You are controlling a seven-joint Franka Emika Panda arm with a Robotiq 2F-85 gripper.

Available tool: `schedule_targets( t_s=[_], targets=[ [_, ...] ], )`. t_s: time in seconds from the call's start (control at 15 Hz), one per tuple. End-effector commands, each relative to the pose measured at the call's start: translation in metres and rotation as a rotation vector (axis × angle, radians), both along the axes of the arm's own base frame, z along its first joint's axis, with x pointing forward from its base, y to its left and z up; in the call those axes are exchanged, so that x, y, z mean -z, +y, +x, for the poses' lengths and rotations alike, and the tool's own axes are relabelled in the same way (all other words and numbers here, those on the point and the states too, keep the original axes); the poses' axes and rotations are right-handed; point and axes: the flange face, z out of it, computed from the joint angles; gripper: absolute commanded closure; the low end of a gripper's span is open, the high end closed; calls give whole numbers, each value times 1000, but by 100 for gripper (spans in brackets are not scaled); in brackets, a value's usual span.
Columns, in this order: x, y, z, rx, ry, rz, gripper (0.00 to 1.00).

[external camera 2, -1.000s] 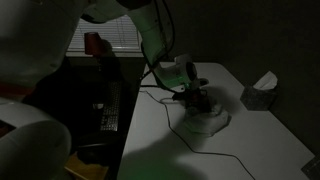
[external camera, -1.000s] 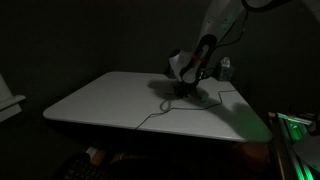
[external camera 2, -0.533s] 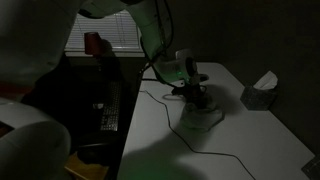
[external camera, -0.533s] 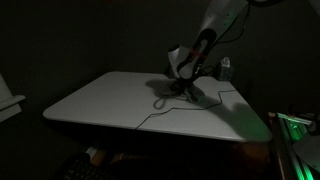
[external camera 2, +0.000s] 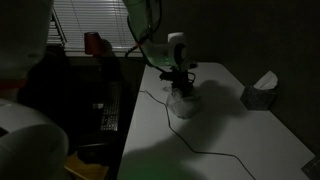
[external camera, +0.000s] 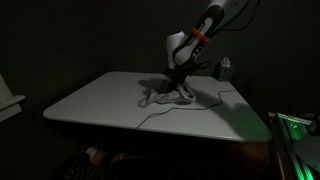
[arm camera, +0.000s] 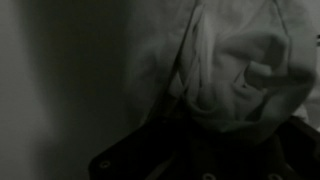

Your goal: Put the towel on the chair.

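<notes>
The robot's gripper should release the towel on the dark chair's seat (external camera: 140,172), just off the near edge of the white table.
The pale towel (external camera: 178,92) hangs bunched from my gripper (external camera: 180,74) above the white table (external camera: 100,100), its lower folds close to or touching the tabletop. Both exterior views show the gripper (external camera 2: 178,76) shut on the top of the towel (external camera 2: 181,100). In the wrist view crumpled towel cloth (arm camera: 240,70) fills the upper right, and the gripper (arm camera: 200,150) is only a dark mass at the bottom. A dark shape that looks like the chair (external camera 2: 75,90) stands beside the table's edge.
A tissue box (external camera 2: 262,92) sits at one table edge. A thin cable (external camera 2: 200,150) runs across the tabletop. A red object (external camera 2: 95,42) stands by the window blinds behind the chair. The room is very dark.
The gripper has shut on the towel and risen. The towel, bunched in a heap on the table a second ago, now hangs gathered under the gripper.
</notes>
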Motion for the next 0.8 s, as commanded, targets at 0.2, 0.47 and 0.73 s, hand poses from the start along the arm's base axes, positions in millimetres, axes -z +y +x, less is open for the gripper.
schedule_targets(
  t_s=[0.2,0.47,0.73],
  targets=[
    [-68,80,-54,-277,-85,182,97],
    [-90,145,-82,-484,-115,251,97],
    [-90,173,-81,-557,-86,296,90]
  ],
)
